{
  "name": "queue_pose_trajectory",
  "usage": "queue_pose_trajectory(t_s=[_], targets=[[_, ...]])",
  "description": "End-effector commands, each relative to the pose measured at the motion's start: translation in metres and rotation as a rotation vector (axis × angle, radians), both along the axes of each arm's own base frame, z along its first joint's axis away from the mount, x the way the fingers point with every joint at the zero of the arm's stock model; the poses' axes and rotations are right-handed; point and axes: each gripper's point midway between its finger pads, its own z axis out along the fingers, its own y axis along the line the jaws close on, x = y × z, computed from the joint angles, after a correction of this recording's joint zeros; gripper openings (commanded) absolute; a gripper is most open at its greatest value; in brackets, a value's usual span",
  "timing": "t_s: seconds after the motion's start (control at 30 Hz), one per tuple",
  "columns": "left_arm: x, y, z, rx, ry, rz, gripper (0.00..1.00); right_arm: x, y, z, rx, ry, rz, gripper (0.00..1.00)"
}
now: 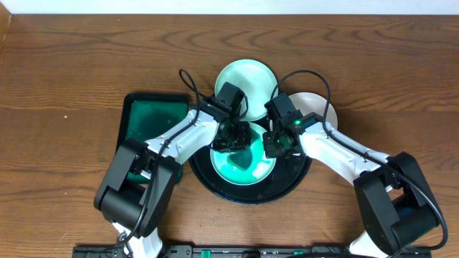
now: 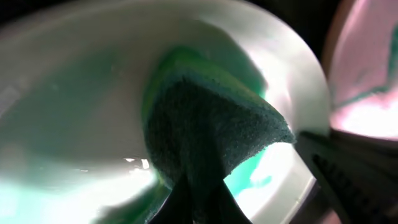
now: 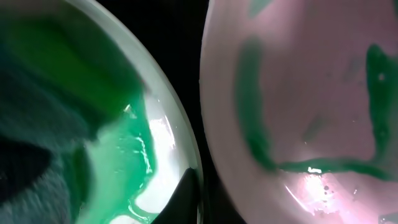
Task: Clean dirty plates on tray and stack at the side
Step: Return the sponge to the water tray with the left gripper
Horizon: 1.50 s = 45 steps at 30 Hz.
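I should let go of the dark green sponge with my left gripper just short of the middle of the dark-green rectangular tray [image 1: 148, 148].
The black round tray [image 1: 251, 198] holds one white plate [image 1: 247, 170] flooded with teal-green liquid. My left gripper [image 1: 231, 137] is shut on a dark green sponge [image 2: 211, 124] and presses it into this plate [image 2: 74, 112]. My right gripper [image 1: 275, 147] is shut on the plate's right rim [image 3: 177, 143], with one finger [image 3: 186, 199] inside the rim. A second plate [image 1: 315, 107] with green smears [image 3: 311, 93] lies at the tray's far right edge. A third plate [image 1: 246, 77], pale green, rests on the tray's back edge.
A dark-green rectangular tray [image 1: 147, 118] sits left of the round tray, under my left arm. Brown wood tabletop [image 1: 72, 72] spreads on both sides and at the back.
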Motion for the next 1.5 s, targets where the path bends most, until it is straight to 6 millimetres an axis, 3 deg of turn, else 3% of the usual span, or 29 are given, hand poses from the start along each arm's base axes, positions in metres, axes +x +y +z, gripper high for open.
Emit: queue_pose_trajectory(t_s=[0.0, 0.17, 0.33, 0.43, 0.57, 0.67, 0.77, 0.87, 0.97, 1.07, 1.17, 1.2, 1.37, 1.47], targets=[[-0.033, -0.028, 0.002, -0.157, 0.155, -0.07, 0.08, 0.002, -0.014, -0.006, -0.051, 0.004, -0.017, 0.01], [-0.039, -0.035, 0.009, -0.216, 0.178, -0.098, 0.07, 0.002, -0.014, -0.006, -0.051, 0.004, -0.017, 0.01], [-0.02, -0.002, -0.002, -0.054, 0.108, -0.023, 0.07, 0.002, -0.014, -0.006, -0.051, 0.004, -0.017, 0.01], [-0.003, 0.031, 0.01, 0.054, 0.045, 0.054, 0.06, 0.001, -0.014, -0.006, -0.052, 0.005, -0.017, 0.01], [0.018, 0.082, 0.054, 0.136, -0.09, 0.165, 0.07, 0.001, -0.014, -0.006, -0.053, 0.005, -0.017, 0.01], [0.03, 0.138, 0.091, 0.24, -0.213, 0.293, 0.07, 0.002, -0.014, -0.006, -0.053, 0.004, -0.016, 0.01], [0.035, 0.196, 0.111, 0.378, -0.292, 0.411, 0.07, 0.002, -0.014, -0.006, -0.053, 0.003, -0.016, 0.01], [0.033, 0.24, 0.11, 0.463, -0.28, 0.506, 0.07, 0.003, -0.014, -0.006, -0.053, -0.001, -0.017, 0.01], [0.029, 0.266, 0.092, 0.494, -0.223, 0.555, 0.07, 0.004, -0.014, -0.005, -0.051, -0.005, -0.018, 0.01], [0.027, 0.28, 0.07, 0.515, -0.152, 0.58, 0.07, 0.006, -0.013, -0.003, -0.049, -0.009, -0.017, 0.01], [0.025, 0.284, 0.061, 0.515, -0.118, 0.582, 0.08, 0.005, -0.012, 0.0, -0.049, -0.008, -0.002, 0.01], [0.025, 0.283, 0.061, 0.509, -0.117, 0.58, 0.13, 0.005, -0.012, 0.002, -0.05, -0.008, -0.001, 0.01], [0.028, 0.275, 0.083, 0.445, -0.169, 0.568, 0.43, 0.016, -0.006, 0.027, -0.027, -0.049, 0.003, 0.01], [0.026, 0.274, 0.107, 0.43, -0.228, 0.581, 0.53, 0.027, 0.0, 0.051, -0.008, -0.1, 0.031, 0.01]])
